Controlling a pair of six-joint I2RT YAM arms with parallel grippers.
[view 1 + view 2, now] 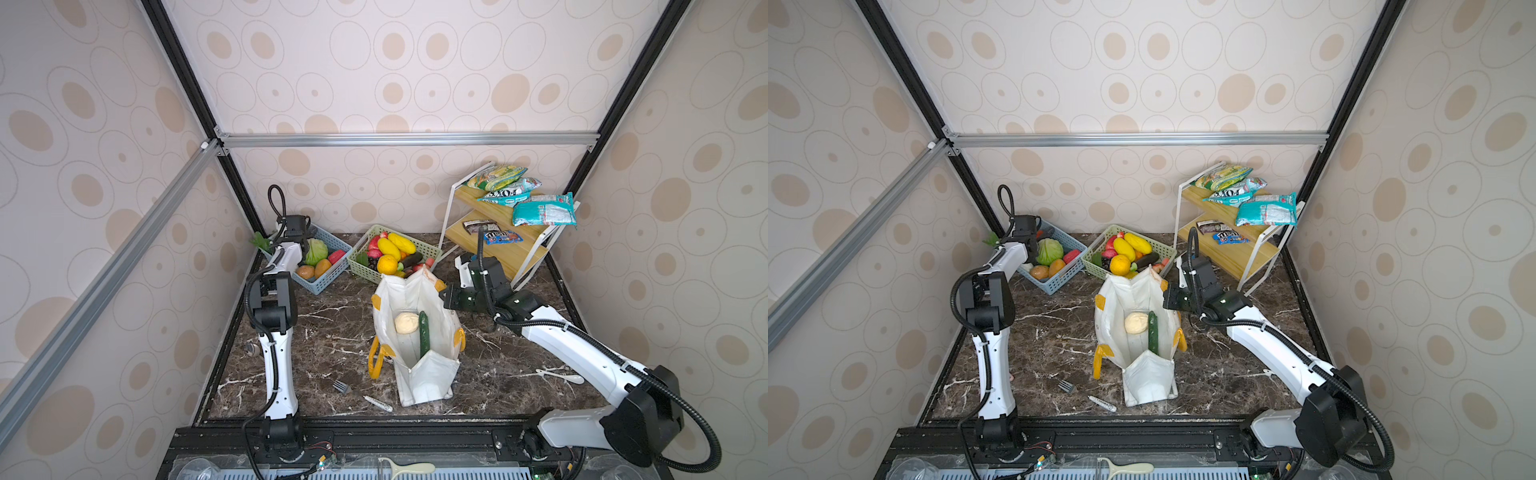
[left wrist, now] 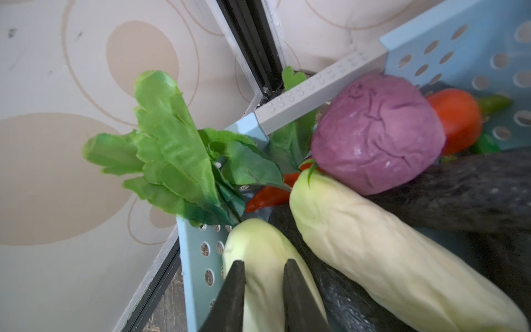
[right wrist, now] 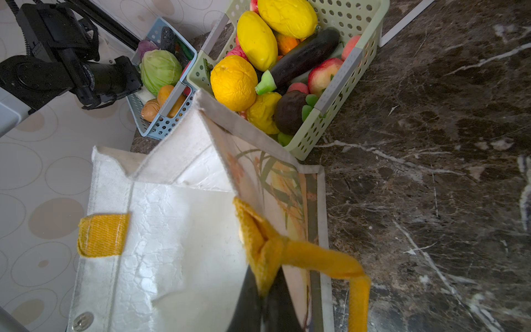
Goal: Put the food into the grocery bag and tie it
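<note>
The pale stalk lies tight along the side of the blue basket with the left gripper only on its top, so the robot should open that gripper, grip the basket's rim (image 2: 187,271) and pull it nearer.
The white grocery bag (image 1: 419,376) stands open mid-table with yellow handles. A beige knobbly ball (image 1: 406,322) and a dark green cucumber (image 1: 424,334) lie inside it. My right gripper (image 3: 263,299) is shut on the yellow handle (image 3: 267,253) at the bag's rim. My left gripper (image 2: 264,267) is down in the blue basket (image 2: 195,258), its fingers pressed on either side of a smooth, pale vegetable with a round end. A round pale cabbage (image 1: 316,250) and a red-orange pepper (image 2: 457,120) also lie in that basket.
A green basket (image 1: 434,251) of toy fruit sits right behind the bag. A wooden shelf (image 1: 511,249) with snack packets stands at the back right. A fork (image 1: 341,387), a pen-like stick (image 1: 377,403) and a white spoon (image 1: 561,376) lie on the marble.
</note>
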